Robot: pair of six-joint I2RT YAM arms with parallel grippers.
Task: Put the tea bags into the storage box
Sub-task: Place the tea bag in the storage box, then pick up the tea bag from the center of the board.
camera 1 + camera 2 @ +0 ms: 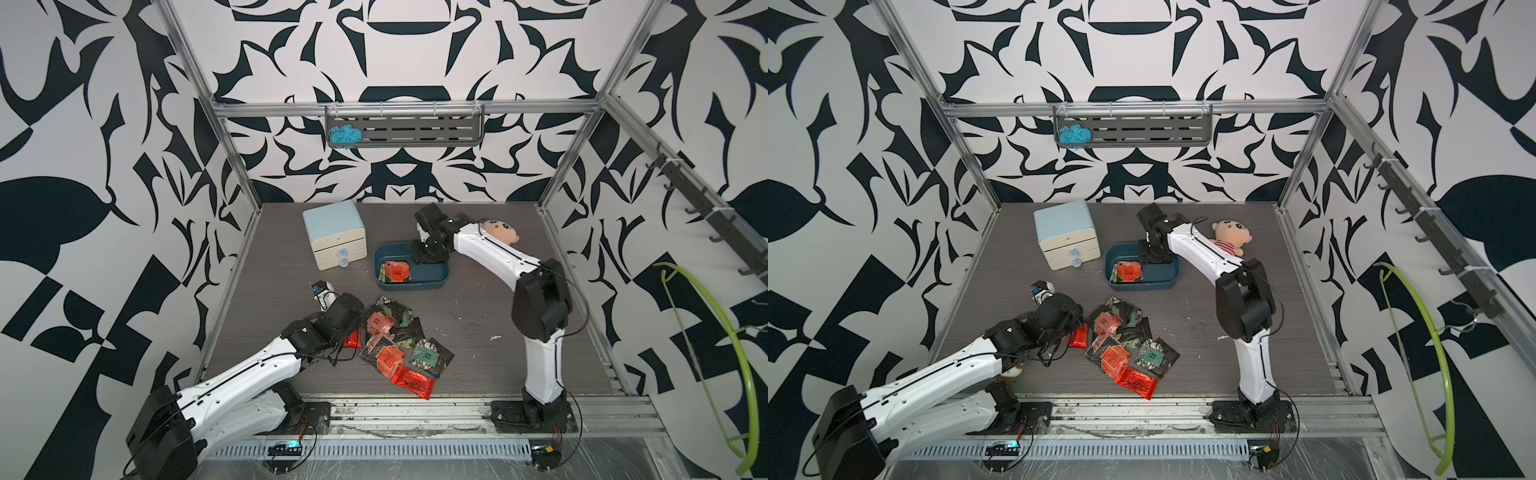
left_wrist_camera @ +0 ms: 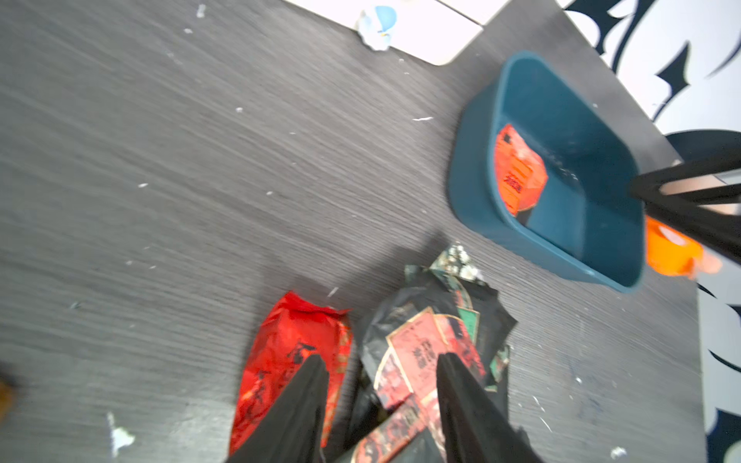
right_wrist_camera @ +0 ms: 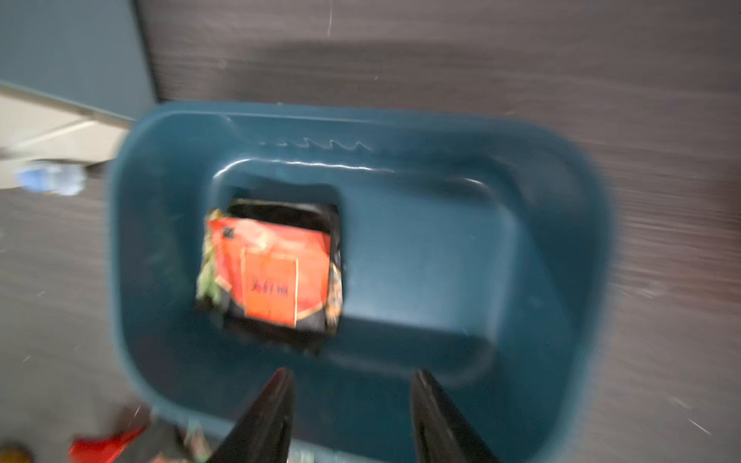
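Observation:
Next, my right gripper moves to the green-labelled tea bag's outer black edge [image 1: 445, 353], which faces away from the pile. It should then close there.
The storage box [image 1: 432, 284] is a dark teal tray at mid-table, seen in both top views [image 1: 1158, 284]. Orange-labelled tea bags [image 3: 272, 272] lie stacked at one end of the storage box [image 3: 541, 240]. My right gripper [image 3: 353, 375] hangs open over the box, with nothing between its fingers. Several loose tea bags [image 1: 395, 345] lie in a pile nearer the front [image 1: 1125, 345]. My left gripper [image 2: 381, 360] is open low over that pile. One finger is above a shiny red sachet [image 2: 288, 352], the other above a black, orange-labelled one [image 2: 425, 344].
A pale blue and cream drawer cabinet [image 1: 334, 232] stands left of the box. A plush doll [image 1: 1231, 237] lies behind the right arm. A wall shelf holds blue yarn [image 1: 345, 135]. A green hoop [image 1: 706, 365] hangs outside the right frame.

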